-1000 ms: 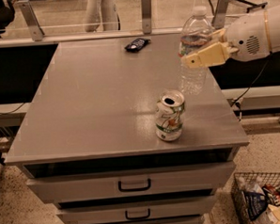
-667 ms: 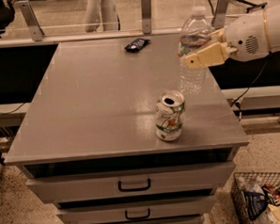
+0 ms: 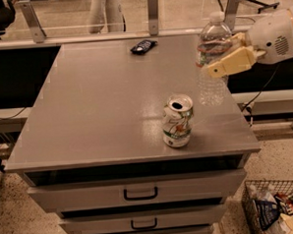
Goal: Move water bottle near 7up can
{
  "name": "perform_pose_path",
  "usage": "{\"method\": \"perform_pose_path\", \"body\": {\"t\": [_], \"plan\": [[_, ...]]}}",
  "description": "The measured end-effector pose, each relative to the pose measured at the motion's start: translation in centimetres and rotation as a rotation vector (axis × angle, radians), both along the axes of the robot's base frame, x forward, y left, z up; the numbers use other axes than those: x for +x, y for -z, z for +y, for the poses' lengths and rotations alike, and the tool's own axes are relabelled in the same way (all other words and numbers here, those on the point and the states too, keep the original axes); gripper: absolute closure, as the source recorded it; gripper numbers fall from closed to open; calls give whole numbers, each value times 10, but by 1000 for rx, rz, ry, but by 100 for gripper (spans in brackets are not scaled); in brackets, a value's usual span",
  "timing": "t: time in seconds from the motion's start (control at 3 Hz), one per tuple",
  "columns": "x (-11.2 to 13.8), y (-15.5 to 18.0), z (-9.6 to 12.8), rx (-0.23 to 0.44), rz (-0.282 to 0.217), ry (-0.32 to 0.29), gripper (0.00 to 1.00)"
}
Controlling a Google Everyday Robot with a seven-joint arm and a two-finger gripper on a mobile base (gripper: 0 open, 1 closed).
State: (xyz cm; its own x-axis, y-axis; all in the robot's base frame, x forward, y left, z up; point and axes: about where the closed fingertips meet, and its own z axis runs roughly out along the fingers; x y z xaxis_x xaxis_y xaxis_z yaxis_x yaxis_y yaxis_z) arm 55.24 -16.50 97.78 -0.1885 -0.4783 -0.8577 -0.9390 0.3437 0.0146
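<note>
I should use my gripper to set the water bottle down on the grey table (image 3: 200, 133), close against the basket side of the 7up can.
The water bottle (image 3: 213, 86), clear ribbed plastic with a white cap and a red-and-white label band, is held upright near the table's right edge. Its base is well above the surface. My gripper (image 3: 213, 57) reaches in from the right and is shut on the bottle at label height; the cream-coloured finger (image 3: 230, 63) lies across its front. The 7up can (image 3: 177, 121), dented, white and green with a silver top, stands near the table's front, a short way left of and in front of the bottle.
The grey metal table (image 3: 96, 107) has drawers (image 3: 140, 192) below its front edge. A small dark flat packet (image 3: 143, 46) lies at the far middle. A wire basket (image 3: 277, 213) of trash sits on the floor at the lower right. Metal rail posts (image 3: 153, 10) stand behind the table.
My gripper has carried the bottle slightly right and nearer, toward the table's front. The can and the packet have not moved.
</note>
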Motion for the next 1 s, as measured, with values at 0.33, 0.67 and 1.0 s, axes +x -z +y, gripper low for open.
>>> {"method": "perform_pose_path", "body": {"t": [0.33,0.67,1.0], "plan": [[-18,10,-9,22,37,-89,100],[-31,33,-9,90,70,-150,100],[-40,56,-6,131,76,-210,100]]}}
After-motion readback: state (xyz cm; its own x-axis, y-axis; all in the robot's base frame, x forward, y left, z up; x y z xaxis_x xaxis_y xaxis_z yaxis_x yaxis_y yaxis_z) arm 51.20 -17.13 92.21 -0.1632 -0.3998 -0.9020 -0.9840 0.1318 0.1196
